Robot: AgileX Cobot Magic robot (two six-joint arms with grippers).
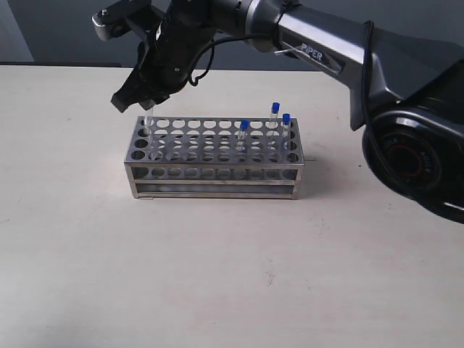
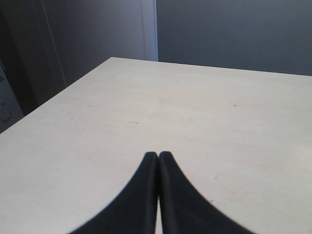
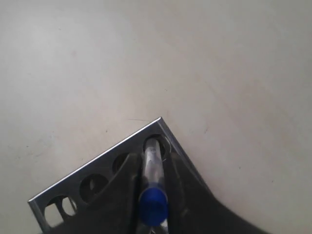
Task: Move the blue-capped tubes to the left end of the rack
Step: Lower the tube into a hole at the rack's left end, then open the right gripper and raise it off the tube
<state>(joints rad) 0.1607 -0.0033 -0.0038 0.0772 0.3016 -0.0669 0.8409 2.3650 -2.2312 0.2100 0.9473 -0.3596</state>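
Note:
Next, my right gripper releases the blue-capped tube in the rack's back corner hole (image 1: 146, 124) (image 3: 156, 145), the one farthest from the other blue-capped tubes.
The shiny metal rack (image 1: 185, 142) stands mid-table. My right gripper (image 1: 140, 107) has reached across to its far-left corner and is shut on a blue-capped tube (image 1: 147, 125). In the right wrist view that tube (image 3: 152, 163) sits between the two fingers (image 3: 127, 170), its blue cap (image 3: 153, 205) near the camera and its lower end still above the rack (image 3: 100, 165), not yet in a hole. Three more blue-capped tubes (image 1: 244, 126) (image 1: 275, 109) (image 1: 286, 119) stand near the rack's right end. My left gripper (image 2: 158, 155) is shut on nothing, over bare table, and does not show in the exterior view.
The right arm (image 1: 326, 54) stretches from its base (image 1: 417, 156) at the right across the space above the rack. The pale table (image 1: 232, 275) ends against a dark wall behind the rack. In the left wrist view a table corner (image 2: 113, 59) lies ahead.

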